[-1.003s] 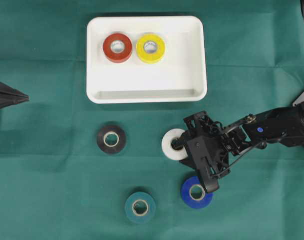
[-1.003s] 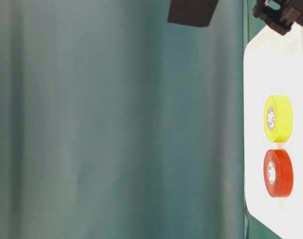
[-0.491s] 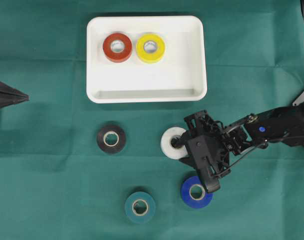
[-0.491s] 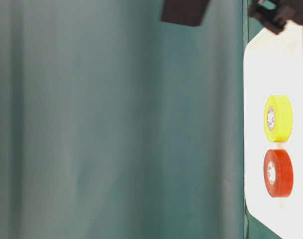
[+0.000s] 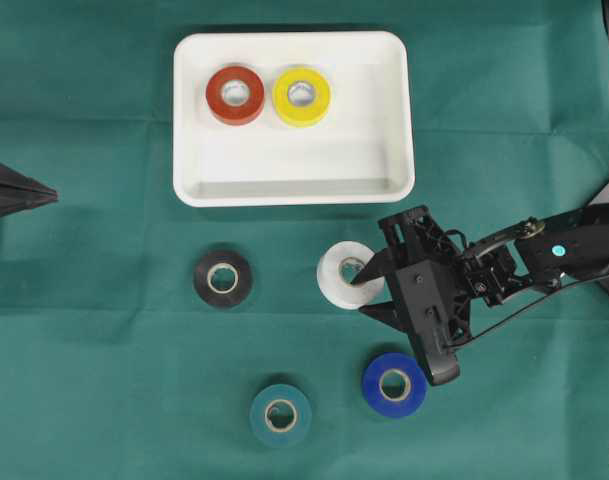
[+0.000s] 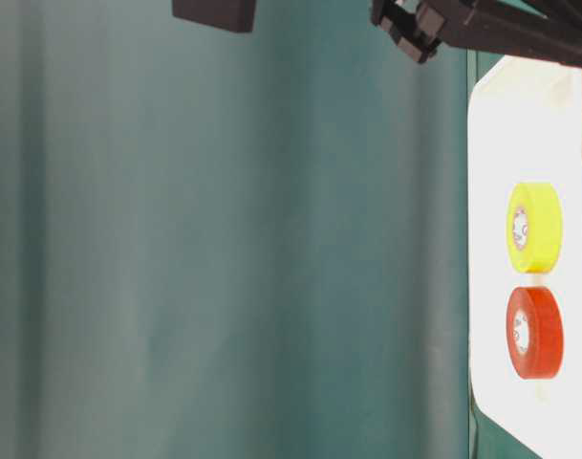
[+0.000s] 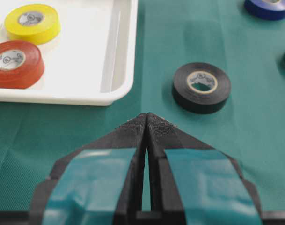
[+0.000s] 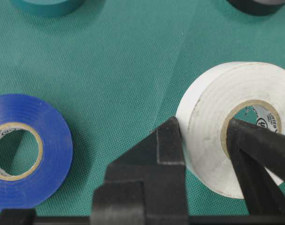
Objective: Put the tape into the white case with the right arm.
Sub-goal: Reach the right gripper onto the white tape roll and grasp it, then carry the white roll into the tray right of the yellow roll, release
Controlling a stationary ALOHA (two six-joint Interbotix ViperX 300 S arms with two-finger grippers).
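Next, I release the white roll from my right gripper in the white case, setting it on the case's bare bottom beside the yellow roll [image 5: 356, 121].
A white tape roll [image 5: 340, 283] is held above the green cloth just below the white case [image 5: 364, 140]. My right gripper [image 5: 362, 293] is shut on its wall, one finger inside the core and one outside. The right wrist view shows this grip [image 8: 203, 124] on the white roll [image 8: 212, 145]. A red roll [image 5: 235, 95] and a yellow roll [image 5: 302, 96] lie in the case's far left part. At the left edge my left gripper [image 5: 52, 196] is shut and holds nothing; its tips [image 7: 146, 116] meet in the left wrist view.
On the cloth lie a black roll [image 5: 222, 278], a teal roll [image 5: 280, 414] and a blue roll [image 5: 394, 384]. The blue roll is just below my right gripper. The left rim of the case [image 7: 119, 56] faces the left gripper.
The right gripper has shifted slightly up toward the case with the white roll in its grip. The blue roll is now uncovered. The left arm has not moved.
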